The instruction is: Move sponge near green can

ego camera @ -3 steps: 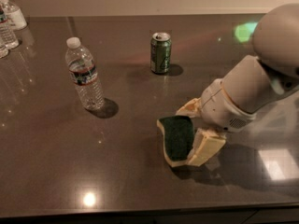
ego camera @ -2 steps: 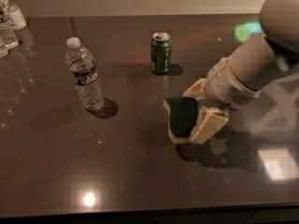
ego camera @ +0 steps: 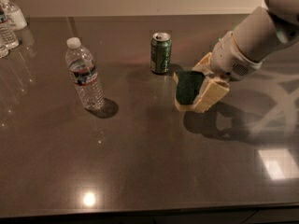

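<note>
My gripper needs to let go of the sponge on the dark table (ego camera: pixel 188 83) close beside the green can, on my arm's side.
The green can (ego camera: pixel 160 52) stands upright on the dark table, towards the back middle. My gripper (ego camera: pixel 198 88) is just right of the can and a little nearer the front, with its cream fingers (ego camera: pixel 212 93) shut on the sponge (ego camera: pixel 188 87). The sponge is held on edge, its dark green top facing left, lifted slightly above the table. A small gap separates the sponge from the can. My white arm (ego camera: pixel 254 36) comes in from the upper right.
A clear water bottle (ego camera: pixel 85 74) with a white cap stands left of centre. More bottles (ego camera: pixel 8 24) stand at the far left back corner. The table's front edge (ego camera: pixel 149 211) runs along the bottom.
My gripper has carried the sponge up and away from the front of the table, towards the back, ending close beside the green can. The can and bottle have not moved.
</note>
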`<action>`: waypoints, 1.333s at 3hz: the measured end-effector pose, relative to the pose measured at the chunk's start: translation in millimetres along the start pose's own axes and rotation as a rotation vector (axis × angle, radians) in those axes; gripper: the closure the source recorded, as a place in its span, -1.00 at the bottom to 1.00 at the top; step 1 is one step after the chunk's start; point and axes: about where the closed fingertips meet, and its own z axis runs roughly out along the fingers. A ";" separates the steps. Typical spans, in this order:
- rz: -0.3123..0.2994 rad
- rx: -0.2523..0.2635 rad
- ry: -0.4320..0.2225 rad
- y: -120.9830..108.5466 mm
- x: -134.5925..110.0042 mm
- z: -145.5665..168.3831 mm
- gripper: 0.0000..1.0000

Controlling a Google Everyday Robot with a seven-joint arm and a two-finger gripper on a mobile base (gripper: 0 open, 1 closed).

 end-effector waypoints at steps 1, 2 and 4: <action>0.055 0.060 0.011 -46.4 6.7 1.1 1.00; 0.099 0.102 0.018 -82.2 13.1 3.8 1.00; 0.126 0.119 0.036 -104.2 22.4 34.9 0.51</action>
